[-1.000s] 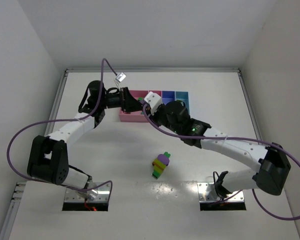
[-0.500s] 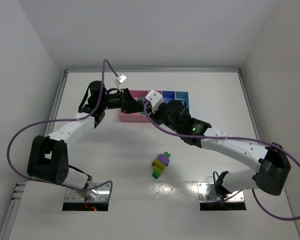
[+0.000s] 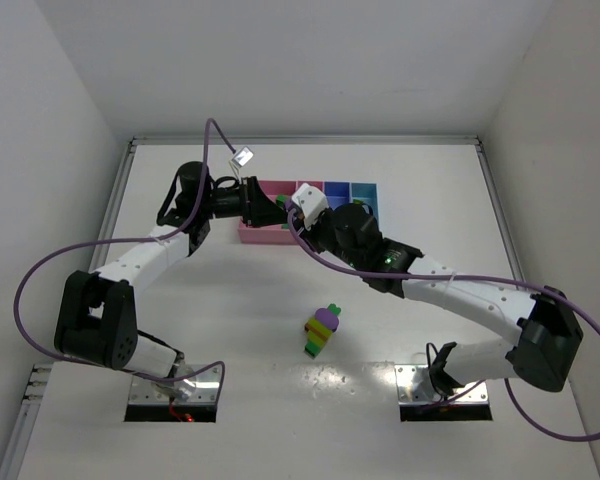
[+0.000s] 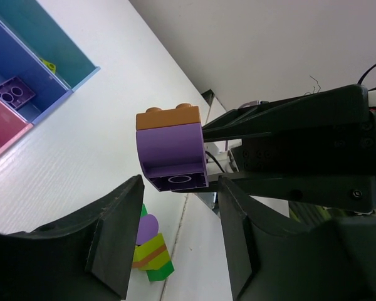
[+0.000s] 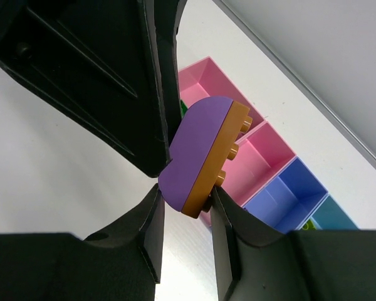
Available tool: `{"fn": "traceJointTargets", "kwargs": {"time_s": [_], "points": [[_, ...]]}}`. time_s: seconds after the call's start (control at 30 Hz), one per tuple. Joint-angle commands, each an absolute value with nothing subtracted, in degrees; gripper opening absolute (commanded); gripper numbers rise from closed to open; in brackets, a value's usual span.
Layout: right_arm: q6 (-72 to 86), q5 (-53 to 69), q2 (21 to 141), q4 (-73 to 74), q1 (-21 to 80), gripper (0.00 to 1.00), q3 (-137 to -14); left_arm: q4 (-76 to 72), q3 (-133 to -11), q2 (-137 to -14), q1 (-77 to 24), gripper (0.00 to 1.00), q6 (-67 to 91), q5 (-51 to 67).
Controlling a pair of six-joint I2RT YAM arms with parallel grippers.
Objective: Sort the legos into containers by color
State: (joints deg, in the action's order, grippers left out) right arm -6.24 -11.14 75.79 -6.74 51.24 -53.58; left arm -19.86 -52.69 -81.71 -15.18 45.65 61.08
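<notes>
My right gripper needs to open and take only the plate (image 4: pixel 168 118) while my left gripper holds the brick, because it is pinching the orange plate and purple brick together.
My right gripper (image 5: pixel 187 200) is shut on a lego clump, a rounded purple brick (image 5: pixel 197 153) with an orange plate (image 5: pixel 220 157) stuck to it. The clump hangs in the air near the containers (image 3: pixel 325 190). In the left wrist view the same purple brick (image 4: pixel 172 153) sits just past the tips of my left gripper (image 4: pixel 182 188). Its jaws stand apart, and one dark finger (image 5: pixel 113 75) is close beside the brick. A second clump of green, yellow-green, orange and purple legos (image 3: pixel 322 328) lies on the table between the arms.
The row of bins runs wide pink (image 5: pixel 219 81), narrow pink (image 5: pixel 263 157), blue (image 5: pixel 288 194), light blue (image 5: pixel 338 216). A purple brick (image 4: pixel 14 93) lies in the blue bin and a yellow-green one (image 4: pixel 48 63) in the light blue bin. White walls enclose the table.
The right wrist has edged slightly right, away from the left gripper, with the purple and orange clump. The clump on the table has not moved.
</notes>
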Motion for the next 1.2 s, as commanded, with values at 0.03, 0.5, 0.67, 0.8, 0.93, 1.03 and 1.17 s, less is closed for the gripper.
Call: {"fn": "traceJointTargets", "kwargs": {"time_s": [0.03,0.5,0.67,0.8,0.93,1.03,1.17], "points": [[-7.11,-10.03,73.83,-8.53,51.68,0.0,-53.0,-22.15,-54.76,-81.65,-15.12,0.56,45.79,61.61],[-7.73,-8.44,73.83,-7.91,52.21,0.0,-53.0,-23.29,-54.76,-82.18,-15.12,0.53,46.32,61.61],[-8.26,-8.44,73.83,-7.91,52.82,0.0,-53.0,-23.29,-54.76,-82.18,-15.12,0.53,46.85,61.61],[-8.26,-8.44,73.83,-7.91,53.35,0.0,-53.0,-23.81,-54.76,-82.18,-15.12,0.46,46.85,61.61],[-8.79,-8.96,73.83,-8.44,53.35,0.0,-53.0,-24.52,-54.23,-82.18,-15.12,0.09,46.15,62.23],[-5.46,-8.54,73.83,-8.44,52.21,0.3,-53.0,-22.25,-53.7,-81.13,-15.12,0.0,43.61,61.7],[-0.79,-5.46,73.22,-4.58,49.66,0.67,-55.36,-15.84,-53.7,-79.02,-15.12,0.0,35.64,62.92]]}}
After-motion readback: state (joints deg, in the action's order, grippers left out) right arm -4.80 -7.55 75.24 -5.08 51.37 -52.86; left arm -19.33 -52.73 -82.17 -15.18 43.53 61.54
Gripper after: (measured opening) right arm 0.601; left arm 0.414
